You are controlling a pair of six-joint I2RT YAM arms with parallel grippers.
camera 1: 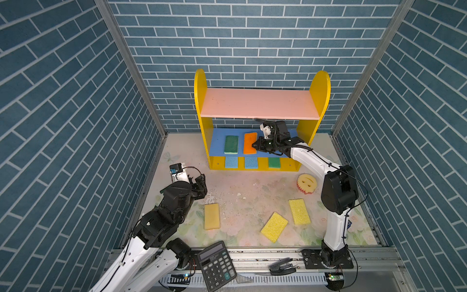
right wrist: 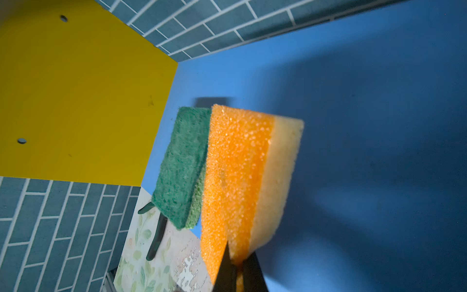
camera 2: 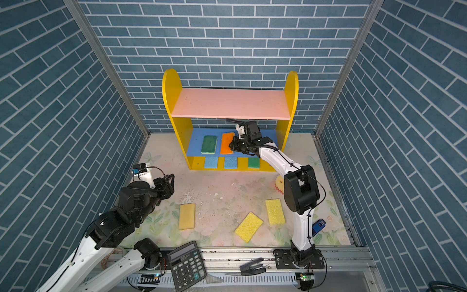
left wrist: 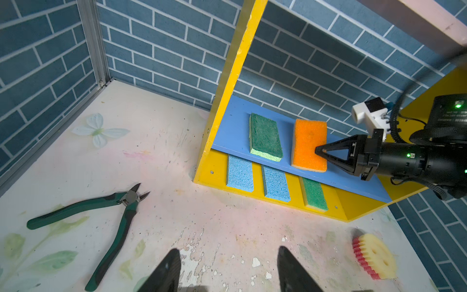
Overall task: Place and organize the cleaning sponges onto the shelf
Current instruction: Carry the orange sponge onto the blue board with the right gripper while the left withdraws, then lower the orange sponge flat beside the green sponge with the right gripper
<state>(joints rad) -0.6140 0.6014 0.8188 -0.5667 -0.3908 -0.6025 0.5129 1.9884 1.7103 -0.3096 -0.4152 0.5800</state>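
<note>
I will release the orange sponge with my right gripper on the blue middle board (camera 1: 250, 144) beside the green sponge.
The shelf (camera 1: 201, 101) stands at the back of the table. My right gripper (camera 1: 255, 146) reaches under its pink top board and is shut on the near edge of an orange sponge (camera 1: 249, 141) (right wrist: 235, 164), which it holds just above the blue middle board (camera 1: 217, 144) beside a green sponge (camera 1: 231, 144). On the yellow base lie two light blue sponges (camera 1: 231, 162) (camera 1: 251, 163) and a green one (camera 1: 274, 162). Three yellow sponges (camera 1: 211, 216) (camera 1: 274, 227) (camera 1: 299, 211) and a round smiley sponge (camera 1: 307, 183) lie on the table. My left gripper (camera 1: 199, 182) (left wrist: 227, 250) hovers open and empty at the left.
Green-handled pliers (left wrist: 108, 212) lie on the table left of the shelf. A black calculator (camera 1: 216, 268) and a black hand tool (camera 1: 281, 269) sit on the front rail. Brick-patterned walls close in the left, right and back.
</note>
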